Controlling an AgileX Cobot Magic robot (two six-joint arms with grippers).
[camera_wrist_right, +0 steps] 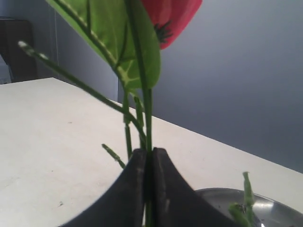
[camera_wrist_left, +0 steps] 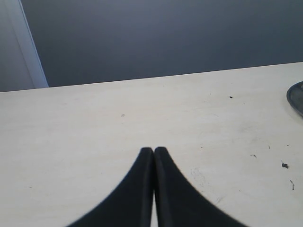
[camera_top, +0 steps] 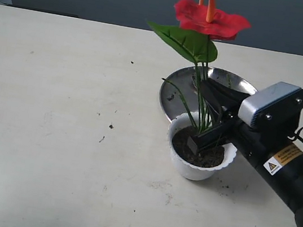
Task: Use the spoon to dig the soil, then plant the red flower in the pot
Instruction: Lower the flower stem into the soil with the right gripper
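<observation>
Next, my right gripper lets go of the red flower in the dark soil (camera_top: 197,151) near the middle of the white pot.
The red flower (camera_top: 211,21) stands upright with its thin green stems (camera_top: 202,101) going down into the dark soil (camera_top: 197,153) of the small white pot (camera_top: 194,168). My right gripper (camera_top: 200,139) reaches in from the right, low over the pot, shut on the stems. In the right wrist view its fingers (camera_wrist_right: 137,189) pinch a stem (camera_wrist_right: 148,118), with the green leaf (camera_wrist_right: 118,42) and red bloom (camera_wrist_right: 173,16) above. My left gripper (camera_wrist_left: 154,150) is shut with nothing in it, over bare table; it does not show in the exterior view. The spoon is on the steel plate, partly hidden.
A flat round steel plate (camera_top: 177,92) lies just behind the pot, with its edge in the left wrist view (camera_wrist_left: 296,97). Crumbs of soil (camera_top: 111,126) dot the table left of the pot. A dark wall rises past the table's far edge.
</observation>
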